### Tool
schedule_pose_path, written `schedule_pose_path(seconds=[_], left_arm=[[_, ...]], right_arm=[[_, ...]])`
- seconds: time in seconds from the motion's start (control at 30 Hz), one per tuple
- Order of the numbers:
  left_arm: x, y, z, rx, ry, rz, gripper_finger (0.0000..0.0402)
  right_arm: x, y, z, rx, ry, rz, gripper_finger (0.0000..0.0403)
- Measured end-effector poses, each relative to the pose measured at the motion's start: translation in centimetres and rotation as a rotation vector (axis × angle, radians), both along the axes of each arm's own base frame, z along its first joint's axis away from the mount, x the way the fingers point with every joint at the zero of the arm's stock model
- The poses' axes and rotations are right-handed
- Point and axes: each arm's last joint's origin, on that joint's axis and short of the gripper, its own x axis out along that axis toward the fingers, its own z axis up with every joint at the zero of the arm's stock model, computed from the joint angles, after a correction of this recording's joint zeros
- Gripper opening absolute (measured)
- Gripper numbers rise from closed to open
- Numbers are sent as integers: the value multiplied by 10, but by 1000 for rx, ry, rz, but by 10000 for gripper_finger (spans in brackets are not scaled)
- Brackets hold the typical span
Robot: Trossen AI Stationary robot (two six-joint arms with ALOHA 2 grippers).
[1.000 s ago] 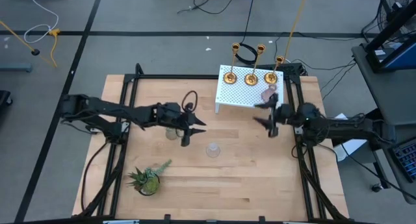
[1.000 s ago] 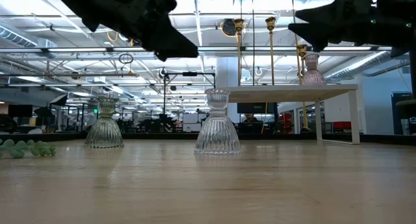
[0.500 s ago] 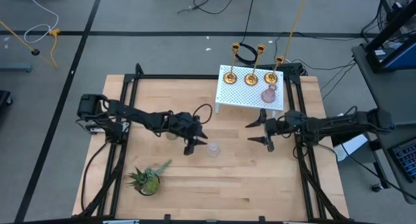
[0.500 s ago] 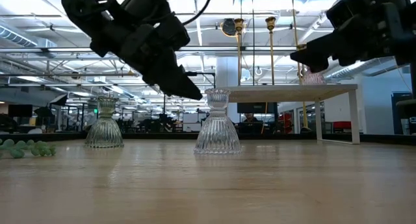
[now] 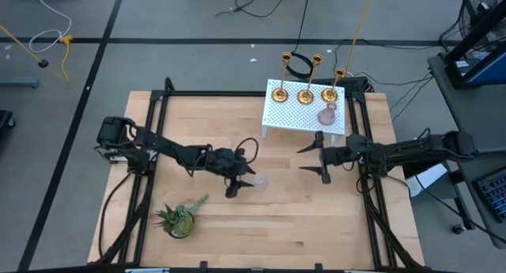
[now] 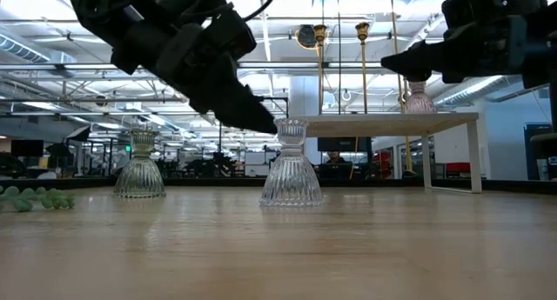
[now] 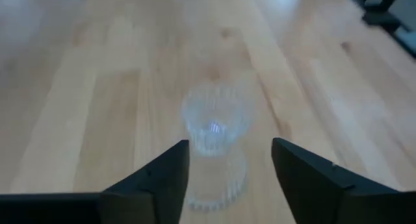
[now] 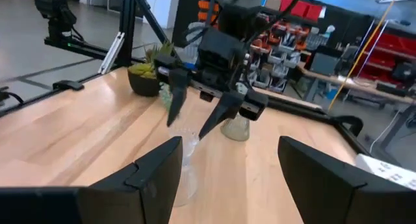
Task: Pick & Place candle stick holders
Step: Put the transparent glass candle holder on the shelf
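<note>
I should move my left gripper in deeper and close it around the holder's narrow neck (image 6: 292, 145), because its fingers barely reach the clear holder's flared top.
A clear glass holder (image 5: 258, 183) stands on its base mid-table and also shows in the low view (image 6: 291, 165). My left gripper (image 5: 241, 182) is open. Its fingers are just short of the holder's top (image 7: 214, 123), without touching it. My right gripper (image 5: 313, 163) is open and empty, above the table in front of the white stand. A greenish holder (image 6: 139, 168) stands behind my left arm. A pinkish holder (image 5: 326, 113) and three brass holders (image 5: 305, 94) stand on the white stand (image 5: 294, 117).
A small spiky potted plant (image 5: 178, 218) stands near the table's front left. The white perforated stand sits at the far right, on legs above the table top. Black frame rails (image 5: 154, 138) run along both table sides. Bare wood lies between the clear holder and the front edge.
My left gripper has gone toward the table's right and near edge and down, from beside the greenish holder to the clear holder, staying open. My right gripper has gone a little toward the table's left and near edge. No holder has moved.
</note>
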Motion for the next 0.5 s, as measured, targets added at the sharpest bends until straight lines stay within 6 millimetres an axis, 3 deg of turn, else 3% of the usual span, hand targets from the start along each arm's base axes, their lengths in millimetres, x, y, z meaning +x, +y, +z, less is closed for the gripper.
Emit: schedule_pose_path(seconds=[0.2, 0.37, 0.5], left_arm=[[11, -2, -13, -45, -44, 18, 273], [18, -2, -29, -47, -62, 15, 280], [22, 0, -28, -52, -134, -21, 280]], right_arm=[[1, 0, -1, -51, -8, 1, 247], [2, 0, -4, -48, 11, 5, 247], [3, 0, -5, -35, 25, 4, 247]])
